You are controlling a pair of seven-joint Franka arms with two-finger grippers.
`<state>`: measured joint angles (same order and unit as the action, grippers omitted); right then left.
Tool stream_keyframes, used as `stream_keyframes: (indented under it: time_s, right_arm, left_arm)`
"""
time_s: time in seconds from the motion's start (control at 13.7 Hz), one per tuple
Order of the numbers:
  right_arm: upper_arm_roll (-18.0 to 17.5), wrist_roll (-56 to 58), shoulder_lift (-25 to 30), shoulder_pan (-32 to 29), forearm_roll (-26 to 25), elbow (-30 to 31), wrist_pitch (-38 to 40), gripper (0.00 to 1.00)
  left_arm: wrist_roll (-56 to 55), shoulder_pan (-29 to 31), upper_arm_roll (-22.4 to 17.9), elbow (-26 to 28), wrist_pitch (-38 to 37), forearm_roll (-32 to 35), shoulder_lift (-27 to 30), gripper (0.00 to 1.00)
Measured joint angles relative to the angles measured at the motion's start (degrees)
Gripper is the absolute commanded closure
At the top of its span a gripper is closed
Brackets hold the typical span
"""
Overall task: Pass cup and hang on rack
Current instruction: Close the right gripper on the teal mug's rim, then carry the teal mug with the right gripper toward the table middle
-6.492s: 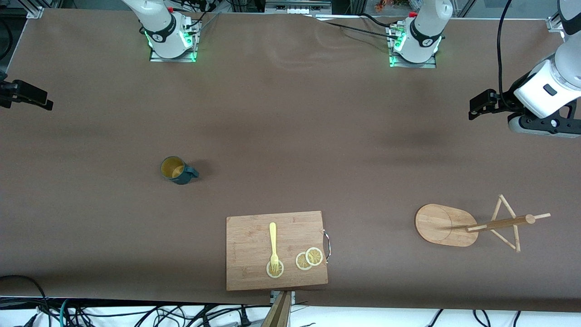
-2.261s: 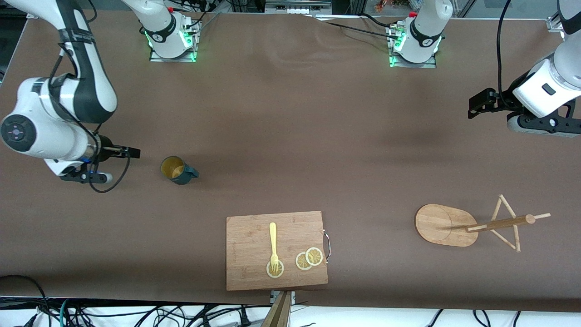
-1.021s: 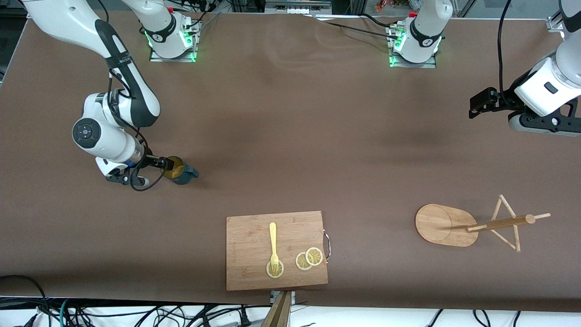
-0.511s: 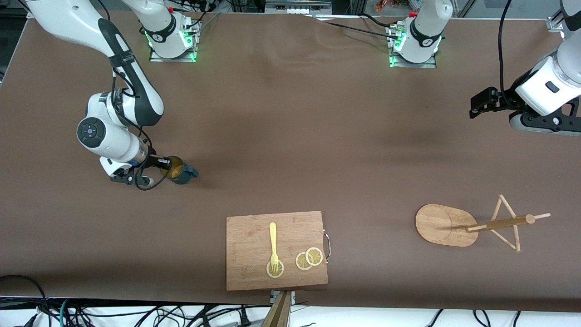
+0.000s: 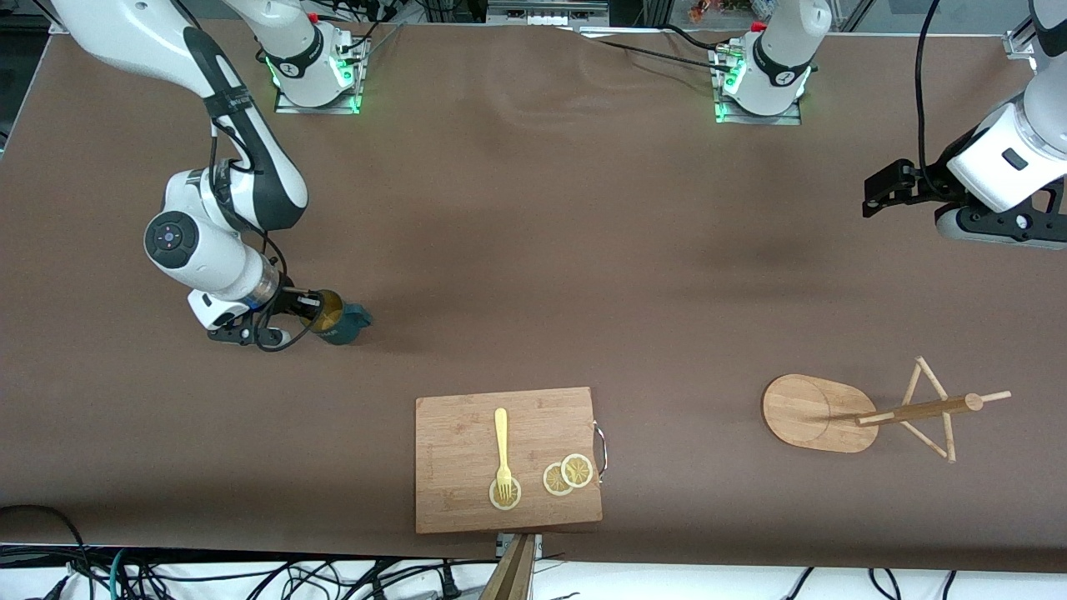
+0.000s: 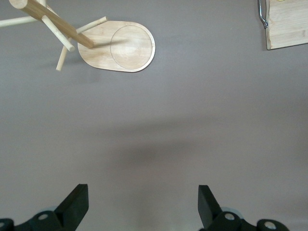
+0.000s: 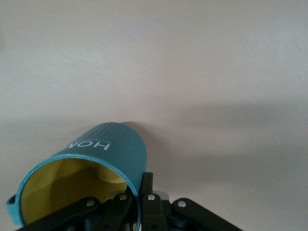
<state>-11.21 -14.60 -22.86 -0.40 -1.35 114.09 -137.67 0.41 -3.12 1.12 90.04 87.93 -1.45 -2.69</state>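
Observation:
The robot's right gripper will release the dark teal cup on the bare table (image 5: 632,258), much closer to the robot's bases than the metal handle of the cutting board is.
The dark teal cup (image 5: 340,321) with a yellow inside is toward the right arm's end of the table. My right gripper (image 5: 310,307) is shut on its rim. In the right wrist view (image 7: 139,186) one finger is inside the cup (image 7: 103,151) and one outside, and the cup is tilted. The wooden rack (image 5: 815,414) stands toward the left arm's end and also shows in the left wrist view (image 6: 120,45). My left gripper (image 5: 873,194) waits open and empty above the table (image 6: 143,211), farther from the front camera than the rack.
A rectangular wooden cutting board (image 5: 458,433) lies near the table's front edge. A yellow fork (image 5: 501,442) and lemon slices (image 5: 568,475) lie on it. Its corner shows in the left wrist view (image 6: 288,29).
My right arm came in from its end of the table and its gripper closed on the cup's rim. The cup has shifted slightly toward the left arm's end. The left arm has barely moved.

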Motion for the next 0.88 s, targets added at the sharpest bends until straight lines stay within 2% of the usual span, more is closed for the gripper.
stream_keyframes:
  time_s: [0.15,0.29,0.51,0.88]
  right_arm:
    - [-2.82,-3.50,0.01,0.88,0.07,-2.73,0.72,1.00]
    - [-4.14,-12.14,-0.37,4.73,0.08,-6.10,1.93,1.00]
    - [-4.51,-26.16,-3.14,12.95,0.10,-12.24,2.42,1.00]
    - [-4.47,-47.76,-11.97,25.87,-0.22,-24.55,2.73,1.00]
  left_arm:
    - [0.00,0.00,0.00,-0.02,0.00,0.00,0.00,0.00]
    - [0.00,0.00,0.00,-0.03,0.00,0.00,0.00,0.00]
    - [0.00,0.00,0.01,-0.03,0.00,0.00,0.00,0.00]
    - [0.00,0.01,0.00,-0.03,-0.02,0.00,-0.01,0.00]
